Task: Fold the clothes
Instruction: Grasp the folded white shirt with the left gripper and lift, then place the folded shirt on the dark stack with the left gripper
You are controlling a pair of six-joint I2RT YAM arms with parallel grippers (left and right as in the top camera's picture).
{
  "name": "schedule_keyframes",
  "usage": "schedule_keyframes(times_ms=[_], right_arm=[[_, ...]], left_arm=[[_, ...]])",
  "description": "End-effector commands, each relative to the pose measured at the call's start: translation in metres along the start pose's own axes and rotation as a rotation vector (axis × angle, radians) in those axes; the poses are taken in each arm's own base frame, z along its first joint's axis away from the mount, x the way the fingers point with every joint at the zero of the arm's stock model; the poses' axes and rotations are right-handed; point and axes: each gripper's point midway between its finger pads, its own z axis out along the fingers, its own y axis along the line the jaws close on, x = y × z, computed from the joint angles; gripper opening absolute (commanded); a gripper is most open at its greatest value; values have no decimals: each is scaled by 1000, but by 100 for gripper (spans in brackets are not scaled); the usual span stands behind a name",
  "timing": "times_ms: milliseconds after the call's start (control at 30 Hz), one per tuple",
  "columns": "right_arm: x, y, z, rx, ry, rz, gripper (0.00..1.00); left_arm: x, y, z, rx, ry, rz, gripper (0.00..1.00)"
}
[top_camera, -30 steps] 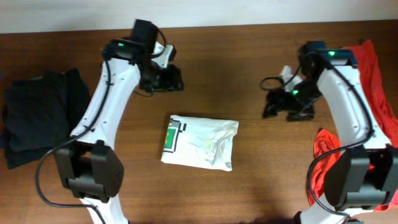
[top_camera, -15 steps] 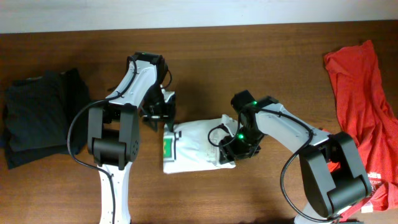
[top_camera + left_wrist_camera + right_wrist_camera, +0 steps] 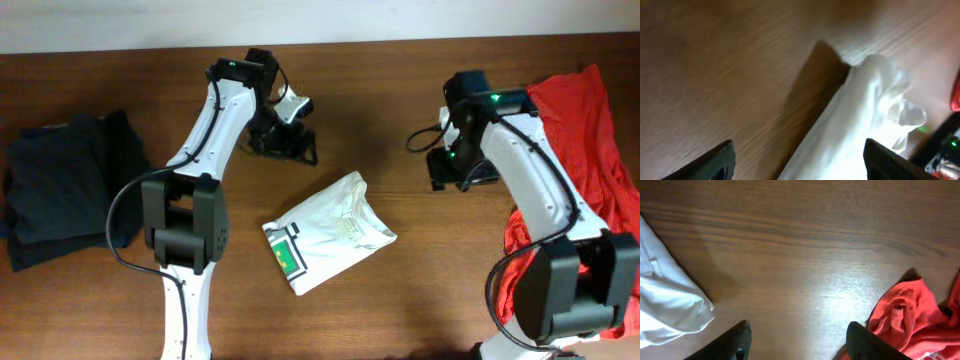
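I should next move my left gripper to the far corner of the white shirt (image 3: 313, 198) (image 3: 821, 145) and close it there.
A folded white shirt (image 3: 328, 231) with a green print lies turned at an angle in the middle of the table. It shows in the left wrist view (image 3: 860, 125) and at the left edge of the right wrist view (image 3: 665, 305). My left gripper (image 3: 290, 146) is open and empty, above the table behind the shirt. My right gripper (image 3: 455, 170) is open and empty, between the white shirt and a red garment (image 3: 575, 130) heaped at the right. The red garment shows in the right wrist view (image 3: 915, 315).
A stack of folded dark clothes (image 3: 65, 185) sits at the left edge of the table. The red garment runs down the right edge to the table's front (image 3: 525, 250).
Both grippers have let go of the white shirt and lifted away from it, left to the back, right toward the red garment. The shirt now lies rotated.
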Motion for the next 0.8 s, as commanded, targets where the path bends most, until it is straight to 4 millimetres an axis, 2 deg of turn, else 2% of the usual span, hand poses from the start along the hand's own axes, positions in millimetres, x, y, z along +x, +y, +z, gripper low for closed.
schedule_keyframes(times_ms=[0, 33, 100, 167, 200, 233, 300, 367, 433, 467, 500, 533, 567, 600, 667, 700, 767], right_arm=[[1, 4, -10, -26, -13, 13, 65], [3, 4, -10, -26, -7, 12, 65], [5, 3, -10, -25, 2, 12, 65], [6, 3, -10, -25, 8, 12, 65], [7, 3, -10, -24, 12, 11, 65], [7, 3, -10, -24, 13, 8, 65], [7, 3, -10, -24, 12, 8, 64], [7, 3, -10, -24, 12, 8, 65], [9, 3, -10, -23, 17, 8, 65], [8, 2, -10, -20, 16, 8, 65], [8, 2, -10, -19, 16, 10, 65], [8, 0, -10, -7, 16, 9, 65], [9, -3, -10, 7, 17, 9, 65], [9, -3, -10, 7, 18, 9, 65], [9, -3, -10, 7, 17, 9, 65], [9, -3, -10, 7, 17, 9, 65], [9, -3, -10, 7, 18, 9, 66]], left_arm=[[-1, -16, 38, 145, 34, 86, 82], [3, -15, 56, 162, 71, 77, 82], [15, -30, 81, 253, 133, 105, 83], [28, -38, 107, 268, 211, 100, 82], [37, -46, 120, 285, 261, 93, 79], [46, -54, 127, 290, 302, 95, 64], [57, -64, 131, 286, 353, 126, 43], [58, -59, 133, 252, 360, 140, 4], [47, -49, 127, 244, 322, 113, 0], [36, -39, 113, 228, 284, 85, 0], [20, -19, 91, 155, 236, 38, 0], [-4, 4, 54, 73, 144, -3, 1], [-26, 29, 6, -4, 22, -55, 1], [-38, 49, -44, -68, -90, -100, 0], [-33, 84, -120, -181, -227, -179, 0], [-19, 106, -172, -254, -317, -245, 0], [2, 135, -221, -373, -400, -336, 0]])
